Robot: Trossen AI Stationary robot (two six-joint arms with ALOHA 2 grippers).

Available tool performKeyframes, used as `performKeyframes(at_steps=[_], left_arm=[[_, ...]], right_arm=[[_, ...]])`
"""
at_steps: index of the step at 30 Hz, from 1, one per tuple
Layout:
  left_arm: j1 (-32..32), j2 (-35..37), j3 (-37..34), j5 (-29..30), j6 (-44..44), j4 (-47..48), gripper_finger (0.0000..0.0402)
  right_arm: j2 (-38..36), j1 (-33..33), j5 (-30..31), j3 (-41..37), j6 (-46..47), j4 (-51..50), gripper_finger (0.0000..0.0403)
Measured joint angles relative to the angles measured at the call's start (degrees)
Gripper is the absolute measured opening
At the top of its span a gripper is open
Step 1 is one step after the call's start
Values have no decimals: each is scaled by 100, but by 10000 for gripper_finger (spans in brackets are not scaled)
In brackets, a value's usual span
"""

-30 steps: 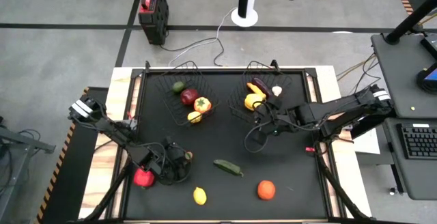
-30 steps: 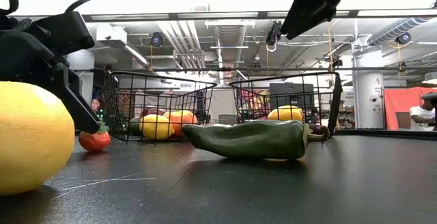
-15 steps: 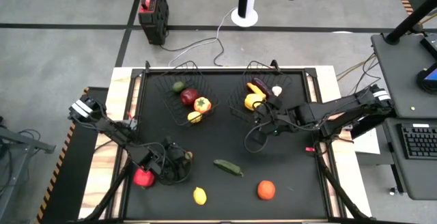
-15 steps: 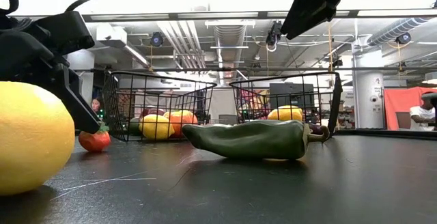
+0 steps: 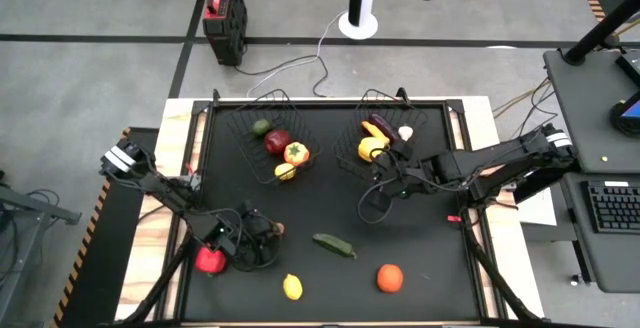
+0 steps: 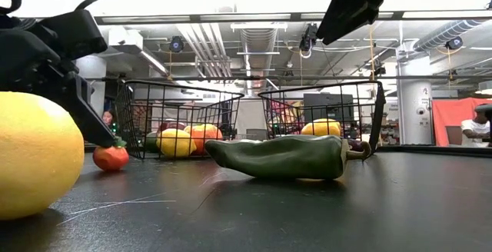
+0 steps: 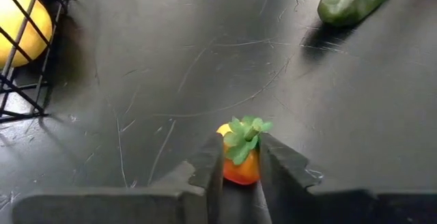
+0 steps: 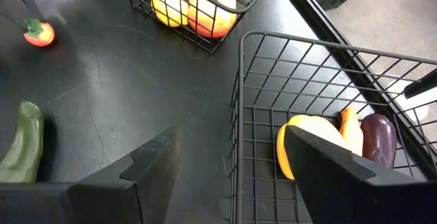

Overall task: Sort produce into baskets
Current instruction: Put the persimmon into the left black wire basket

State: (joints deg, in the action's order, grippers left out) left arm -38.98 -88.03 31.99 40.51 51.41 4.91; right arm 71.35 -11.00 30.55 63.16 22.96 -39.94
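My left fingers pinch too shallow by the small fruit's green leafy top; I will open, reach lower, close around its orange-red body [image 6: 111, 159].
A small orange-red fruit with a green leafy top [image 7: 240, 164] sits on the black table near its left edge, also seen in the low view [image 6: 111, 157]. My left gripper [image 7: 241, 152] is shut on it, low over the table [image 5: 262, 236]. My right gripper [image 8: 232, 176] hangs open in the air above the near side of the right basket [image 5: 392, 133], touching nothing. The left basket [image 5: 275, 138] stands beside it at the far side. Both hold several pieces of produce. My left gripper pinches the small fruit by its two opposite sides [image 7: 229, 171] between its two fingers [image 7: 208, 164]. The fingers slant down at it from the table's left side. The fruit stands on the table with its green top up.
Loose on the table lie a green pepper [image 5: 333, 245], a lemon [image 5: 291, 286], an orange-red tomato [image 5: 390, 278] and a red fruit [image 5: 210, 260] under my left arm. Bare table lies between the baskets and this produce.
My left gripper has shut its fingers on the small orange-red fruit, which stays on the table and has shifted only slightly.
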Motion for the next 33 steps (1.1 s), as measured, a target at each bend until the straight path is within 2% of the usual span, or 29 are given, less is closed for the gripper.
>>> performKeyframes(at_steps=[12,24,28,33], left_arm=[[0,-2,243,-107,-588,56,4],[-2,-2,347,-47,-635,43,0],[0,-2,443,-31,-686,17,17],[-1,-2,457,-28,-695,-52,77]], right_arm=[[0,0,0,-2,0,0,250],[0,0,-7,-2,0,0,248],[0,0,-7,-4,0,0,253],[0,0,-16,-4,0,0,256]])
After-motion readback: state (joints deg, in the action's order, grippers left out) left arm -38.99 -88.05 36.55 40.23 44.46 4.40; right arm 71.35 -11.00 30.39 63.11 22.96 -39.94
